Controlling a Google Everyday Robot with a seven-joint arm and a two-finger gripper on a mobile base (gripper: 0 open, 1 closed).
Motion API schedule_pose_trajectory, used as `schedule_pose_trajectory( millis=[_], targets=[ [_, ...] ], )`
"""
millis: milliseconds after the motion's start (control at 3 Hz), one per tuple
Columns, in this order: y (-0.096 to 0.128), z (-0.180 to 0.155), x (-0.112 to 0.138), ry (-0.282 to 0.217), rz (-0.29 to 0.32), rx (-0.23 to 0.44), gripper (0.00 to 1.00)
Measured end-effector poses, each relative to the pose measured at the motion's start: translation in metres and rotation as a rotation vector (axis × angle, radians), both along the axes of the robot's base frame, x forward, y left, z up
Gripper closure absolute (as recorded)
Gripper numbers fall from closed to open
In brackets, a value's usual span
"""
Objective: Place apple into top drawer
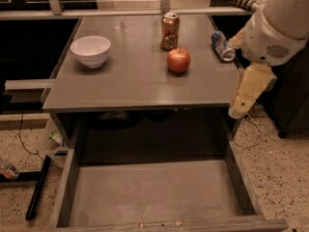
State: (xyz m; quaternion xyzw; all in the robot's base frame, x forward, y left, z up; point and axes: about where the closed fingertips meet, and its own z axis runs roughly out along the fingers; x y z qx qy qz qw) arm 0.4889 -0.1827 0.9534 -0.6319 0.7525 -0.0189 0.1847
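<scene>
My gripper is to head next for the red apple's middle (179, 61), from the side near the blue and silver can. It should then close there.
The red apple (178, 60) stands on the grey tabletop (130, 83), right of centre, just in front of an upright can. The top drawer (154, 192) is pulled out below the table's front edge, and its flat grey bottom is bare. My gripper (237, 111) hangs on the beige end of the white arm at the table's right front corner. It is to the right of the apple, higher than it, and well apart from it. It holds nothing that I can see.
A white bowl (90, 50) sits on the table's left side. A brown can (170, 31) stands upright behind the apple. A blue and silver can (222, 46) lies on its side at the right edge. A black pole lies on the floor at the left.
</scene>
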Motion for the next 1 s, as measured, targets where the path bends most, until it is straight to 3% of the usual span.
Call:
schedule_pose_trajectory(
  millis=[333,667,1000],
  targets=[
    [0.024,-0.01,0.042,-0.06,0.075,0.043,0.0],
    [0.03,-0.022,0.076,-0.129,0.103,0.121,0.0],
    [0.03,-0.034,0.109,-0.162,0.106,0.212,0.0]
  ],
)
